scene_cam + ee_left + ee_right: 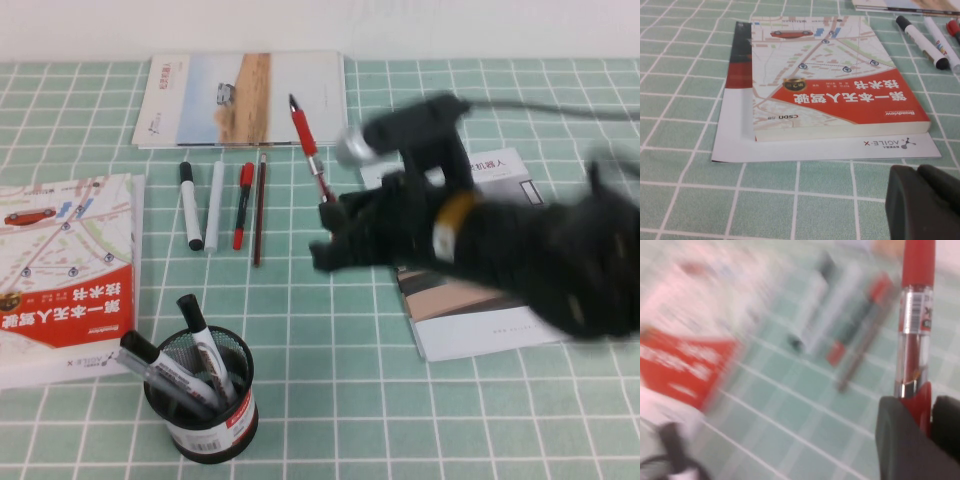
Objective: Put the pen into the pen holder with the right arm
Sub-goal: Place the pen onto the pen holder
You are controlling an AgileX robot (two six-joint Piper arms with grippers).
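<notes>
My right gripper will let go of the red pen between the black-capped markers inside the black mesh pen holder [207, 376]. The red pen is now held above the table.
My right gripper [330, 205] is shut on the red pen [308, 145] and holds it above the table at mid right, tip pointing away. In the right wrist view the pen [916, 315] sticks out from between the black fingers [900, 440]. The black mesh pen holder [205, 400] stands at the front left with several markers in it. My left gripper [925, 200] hovers low over the table beside the red and white book [830, 90]; its fingers lie together.
A row of markers, a red-capped pen and a dark pencil [222, 205] lies at the middle back. A booklet [245, 98] lies behind them. The red book [65, 270] lies at the left, and a magazine [480, 310] lies under my right arm.
</notes>
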